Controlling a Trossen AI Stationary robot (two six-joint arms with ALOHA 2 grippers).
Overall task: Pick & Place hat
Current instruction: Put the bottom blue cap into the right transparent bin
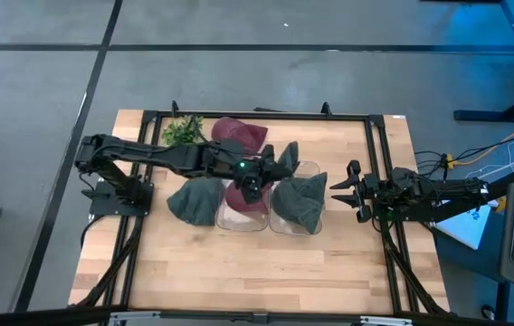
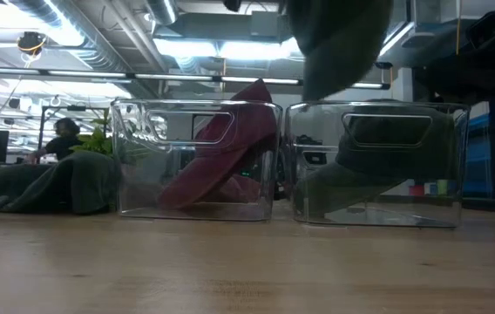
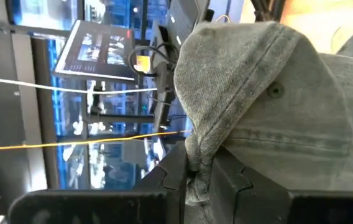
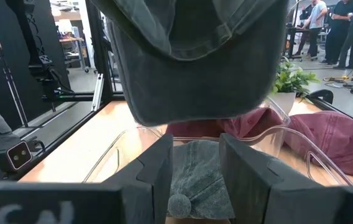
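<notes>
The grey-green cap, now hanging above a clear bin, will be let go by my left gripper inside the clear bin (image 1: 299, 203) closest to my right gripper.
My left gripper (image 1: 255, 178) reaches over the two clear bins and is shut on a grey-green cap (image 1: 285, 158). In the low view this cap (image 2: 339, 44) hangs above the right bin (image 2: 378, 209), which holds another grey cap (image 2: 378, 166). The left bin (image 2: 195, 209) holds a maroon cap (image 2: 221, 157), leaning against its wall. My right gripper (image 1: 341, 186) waits open at the table's right side, beside the right bin, and touches nothing. In the right wrist view the held cap (image 4: 195, 56) hangs in front of it. My left gripper pinches a bunched edge of the grey-green cap's cloth (image 3: 195, 163) between its two fingers (image 3: 238, 180). The cap (image 3: 270, 93) is lifted clear of the table and the bins. It hangs from the hold above the right bin.
A third grey cap (image 1: 194, 201) lies on the table left of the bins. Another maroon cap (image 1: 239, 134) and a green plant (image 1: 183, 131) sit near the far edge. Black frame rails (image 1: 379, 163) border the table. Bare wood (image 1: 257, 272) lies toward the near edge.
</notes>
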